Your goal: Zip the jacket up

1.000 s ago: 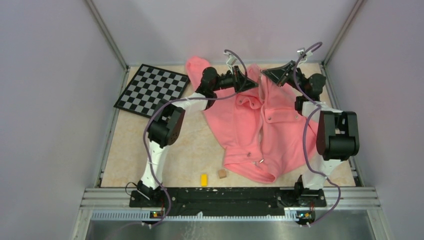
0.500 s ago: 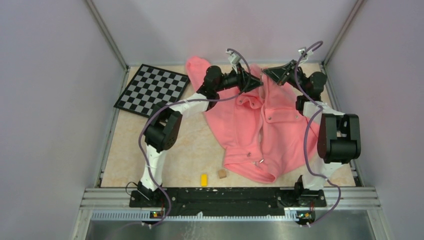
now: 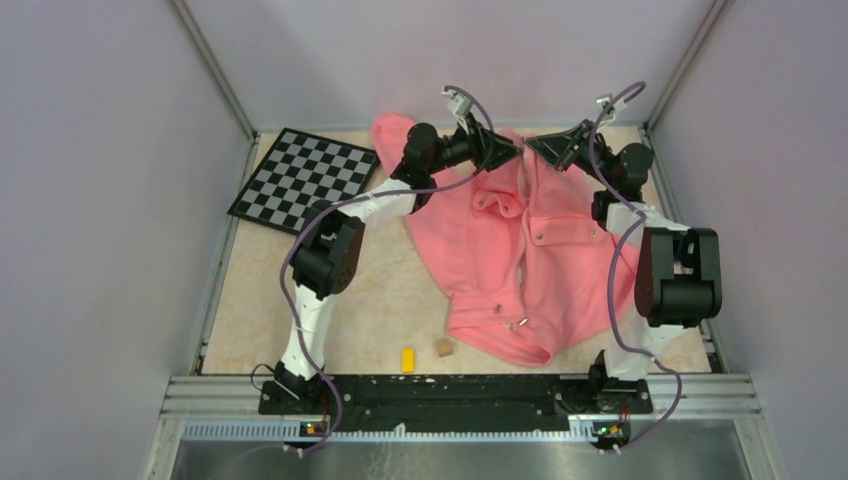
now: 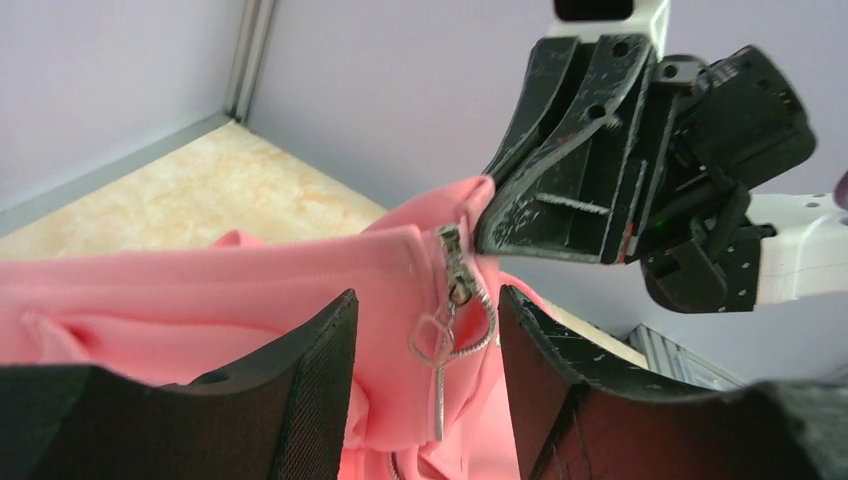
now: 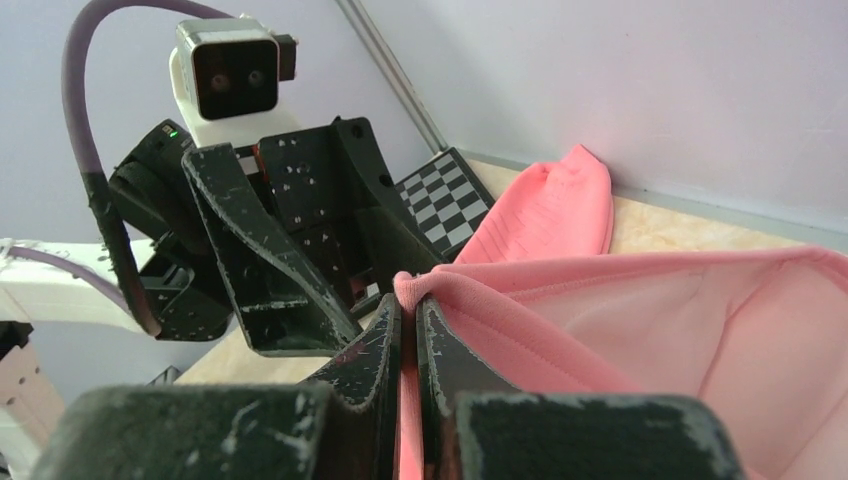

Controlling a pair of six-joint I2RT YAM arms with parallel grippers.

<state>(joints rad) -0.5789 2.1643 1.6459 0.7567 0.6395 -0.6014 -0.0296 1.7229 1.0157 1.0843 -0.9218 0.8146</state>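
Next, I pinch the pull's ring point(image 4: 432, 340) with my left gripper while my right gripper holds the jacket's edge, because the zipper pull hangs from its slider, clear of my left gripper's fingers.
The salmon-pink jacket point(image 3: 530, 250) lies spread on the table, its far edge lifted. My right gripper point(image 3: 540, 148) is shut on that edge by the zipper's end; in the right wrist view its jaws point(image 5: 408, 305) pinch a fold of pink fabric point(image 5: 560, 320). My left gripper point(image 3: 508, 150) is open right next to it. In the left wrist view the metal zipper pull point(image 4: 440, 340) hangs from its slider point(image 4: 458, 280) between my open left fingers point(image 4: 320, 370), touching neither. The right gripper point(image 4: 570, 190) fills the space just beyond.
A checkerboard point(image 3: 303, 178) lies at the far left. A yellow block point(image 3: 408, 359) and a small brown cube point(image 3: 443, 347) sit near the front edge beside the jacket. Enclosure walls stand close behind both grippers. A sleeve point(image 5: 545, 215) lies by the back wall.
My left gripper has moved toward the back and a little up, closer to the right gripper at the jacket's far edge. The right arm and the jacket have barely moved.
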